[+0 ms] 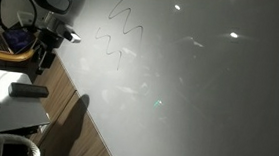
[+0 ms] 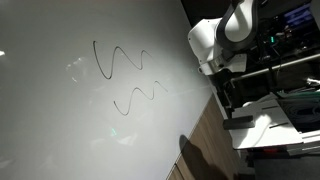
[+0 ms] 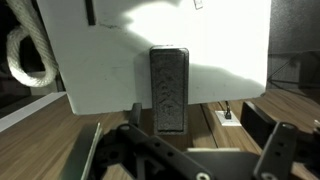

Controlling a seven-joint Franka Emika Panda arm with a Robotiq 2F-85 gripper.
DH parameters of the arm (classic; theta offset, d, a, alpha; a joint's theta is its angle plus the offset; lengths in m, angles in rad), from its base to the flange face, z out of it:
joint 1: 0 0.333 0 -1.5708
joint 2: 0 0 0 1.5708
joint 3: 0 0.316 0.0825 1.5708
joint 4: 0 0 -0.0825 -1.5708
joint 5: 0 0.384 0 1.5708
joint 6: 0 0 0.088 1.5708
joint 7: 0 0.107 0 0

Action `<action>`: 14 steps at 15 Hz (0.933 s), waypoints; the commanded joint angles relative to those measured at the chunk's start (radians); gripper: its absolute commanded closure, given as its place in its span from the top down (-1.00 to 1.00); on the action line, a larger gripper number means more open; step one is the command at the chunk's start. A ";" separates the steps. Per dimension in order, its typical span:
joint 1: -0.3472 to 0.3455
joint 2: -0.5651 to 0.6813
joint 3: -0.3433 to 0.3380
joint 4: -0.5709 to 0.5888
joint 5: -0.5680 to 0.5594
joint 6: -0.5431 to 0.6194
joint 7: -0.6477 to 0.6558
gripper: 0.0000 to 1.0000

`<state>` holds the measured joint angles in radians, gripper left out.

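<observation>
The robot's gripper should next move to the middle (image 1: 28, 90) (image 3: 169, 90) of the dark grey felt eraser and close there across the eraser's long sides.
A dark grey felt eraser (image 3: 168, 88) lies on a white sheet (image 3: 100, 60) in the wrist view, just beyond my gripper (image 3: 200, 140). The jaws stand wide apart with nothing between them. In both exterior views the gripper (image 1: 46, 56) (image 2: 225, 95) hangs above the eraser (image 1: 28, 91) (image 2: 240, 121), clear of it. The eraser rests on a white surface (image 1: 3, 97) beside a large whiteboard (image 1: 199, 83). Black squiggles (image 1: 118, 31) (image 2: 120, 60) are drawn on the whiteboard, with a second wavy line (image 2: 140, 97) below them.
A coil of white rope (image 3: 25, 55) lies left of the sheet. A small white socket with a black plug in it is set in the wood panelling (image 3: 60, 140). Cables and shelving (image 1: 8, 33) crowd the space behind the arm.
</observation>
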<state>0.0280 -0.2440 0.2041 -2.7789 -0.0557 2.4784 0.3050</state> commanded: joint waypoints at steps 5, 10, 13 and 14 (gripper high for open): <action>-0.008 0.126 -0.048 0.000 -0.016 0.134 0.040 1.00; 0.002 0.212 -0.072 -0.001 -0.025 0.189 0.043 1.00; 0.006 0.240 -0.082 -0.001 -0.068 0.197 0.059 1.00; 0.004 0.246 -0.089 -0.001 -0.095 0.196 0.068 1.00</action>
<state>0.0245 -0.0214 0.1422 -2.7798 -0.0881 2.6516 0.3401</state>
